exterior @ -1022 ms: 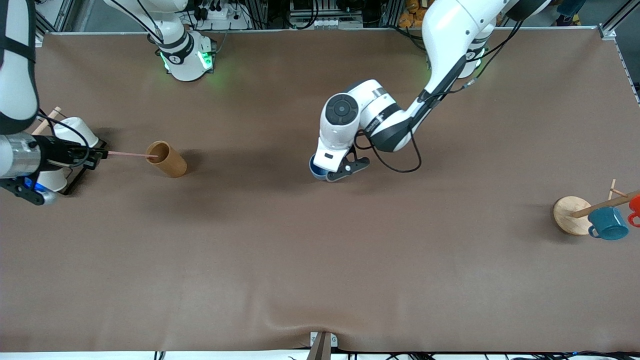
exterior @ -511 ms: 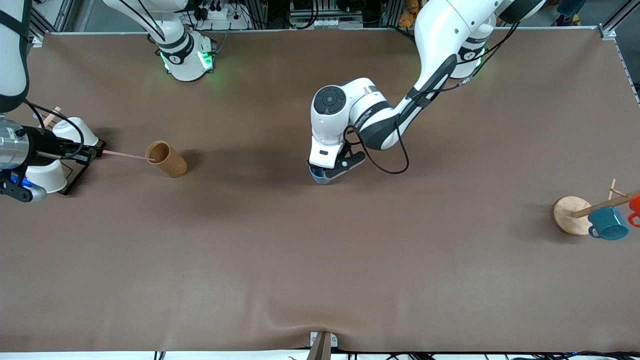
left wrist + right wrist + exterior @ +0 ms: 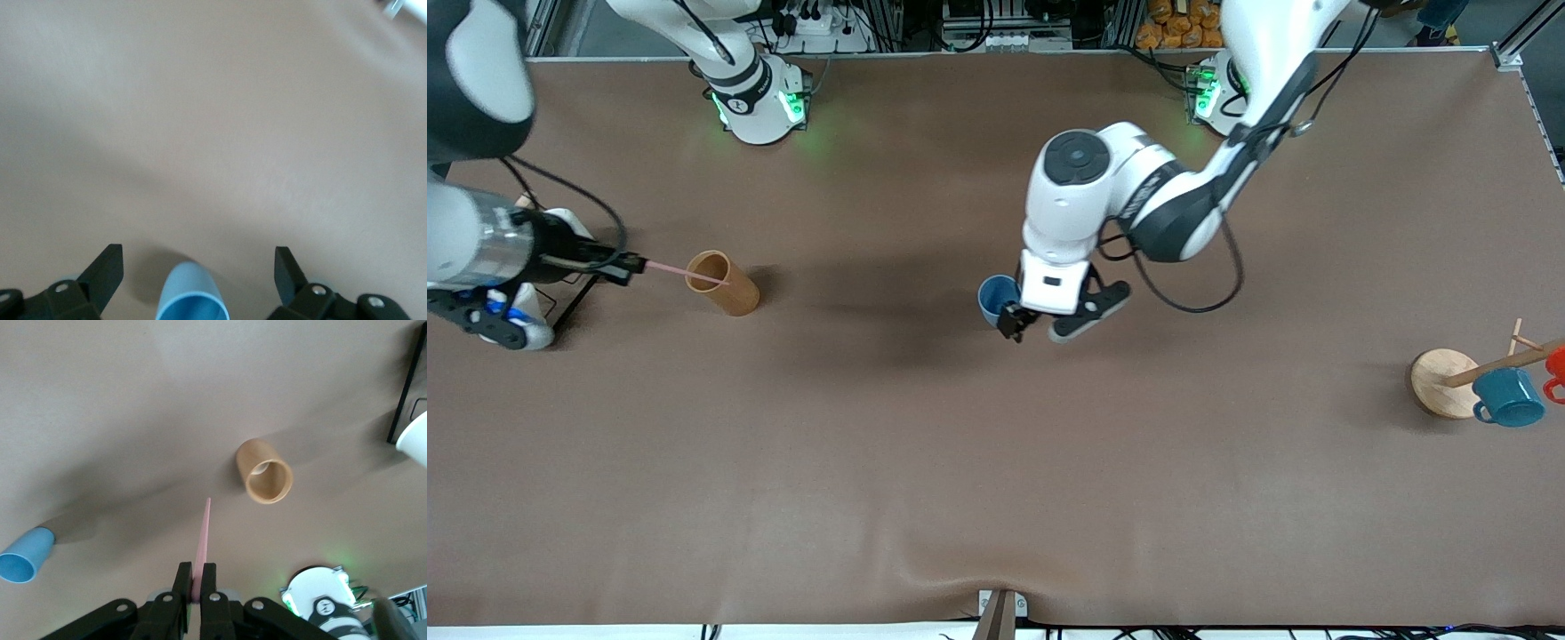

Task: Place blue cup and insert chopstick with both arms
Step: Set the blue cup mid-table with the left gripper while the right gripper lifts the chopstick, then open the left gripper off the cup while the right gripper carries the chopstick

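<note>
The chopstick, its tip now over a tan cup's rim, will be let go by my right gripper inside the blue cup [image 3: 994, 300] [image 3: 19, 567] standing beside my open left gripper, and it will lean on the cup's rim.
The blue cup [image 3: 997, 299] stands upright on the brown table near its middle, free of any gripper. My left gripper [image 3: 1042, 325] hangs open just above and beside it. In the left wrist view the blue cup [image 3: 192, 299] shows between the spread fingers of my left gripper [image 3: 197, 261], touching neither. My right gripper [image 3: 628, 265] is shut on the pale-pink chopstick [image 3: 683, 271], whose free tip lies over the rim of a tan cup [image 3: 724, 284]. The right wrist view shows my right gripper [image 3: 197, 577] pinching the chopstick [image 3: 203, 537], and the blue cup [image 3: 24, 558] farther off.
The tan cup [image 3: 265, 473] stands toward the right arm's end. Beside it are white cups [image 3: 416, 439] on a black rack [image 3: 403, 395]. A wooden mug stand [image 3: 1446, 382] with a teal mug [image 3: 1508, 397] and a red mug [image 3: 1556, 368] is at the left arm's end.
My left gripper has opened, let go of the blue cup, risen and shifted toward the left arm's end. My right gripper has moved with the chopstick toward the tan cup.
</note>
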Tool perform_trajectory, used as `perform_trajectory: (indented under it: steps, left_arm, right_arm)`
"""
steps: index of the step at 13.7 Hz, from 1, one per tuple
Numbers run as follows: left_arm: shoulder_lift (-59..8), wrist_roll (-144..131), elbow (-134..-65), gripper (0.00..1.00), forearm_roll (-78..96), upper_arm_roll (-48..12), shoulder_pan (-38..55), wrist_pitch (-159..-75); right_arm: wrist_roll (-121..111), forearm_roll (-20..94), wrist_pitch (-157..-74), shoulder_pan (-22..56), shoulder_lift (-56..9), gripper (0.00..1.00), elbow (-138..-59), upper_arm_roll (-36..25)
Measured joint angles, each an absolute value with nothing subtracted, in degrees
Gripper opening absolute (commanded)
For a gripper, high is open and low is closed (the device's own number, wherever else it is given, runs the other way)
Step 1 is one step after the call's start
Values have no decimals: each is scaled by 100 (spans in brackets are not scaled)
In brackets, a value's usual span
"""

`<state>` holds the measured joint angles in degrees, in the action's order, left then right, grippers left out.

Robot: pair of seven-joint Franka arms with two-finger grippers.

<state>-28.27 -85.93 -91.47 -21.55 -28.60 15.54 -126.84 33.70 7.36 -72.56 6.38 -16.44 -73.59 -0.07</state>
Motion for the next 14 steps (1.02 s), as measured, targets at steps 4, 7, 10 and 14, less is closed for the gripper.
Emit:
perform_trajectory:
  steps: [4, 7, 10, 14]
  left_arm:
    - [-2529, -7737, -8930, 100, -2123, -2865, 1140, -12129]
    - [-2521, -6964, -8621, 100, -1701, -2863, 757, -11883]
    - [-2522, -5994, -8553, 100, -1556, -2866, 320, -11741]
    - [-2522, -5151, -8546, 100, -1373, -2868, 4, -11692]
  right_arm:
    - [5003, 1532, -7704, 971, -1673, 0, -7329, 268]
    - [6035, 2327, -8326, 1065, -1807, 0, -7331, 304]
    - [6864, 2406, -8956, 1619, -2060, 0, -7355, 323]
    - [7573, 2403, -9389, 2402, -2440, 0, -7389, 326]
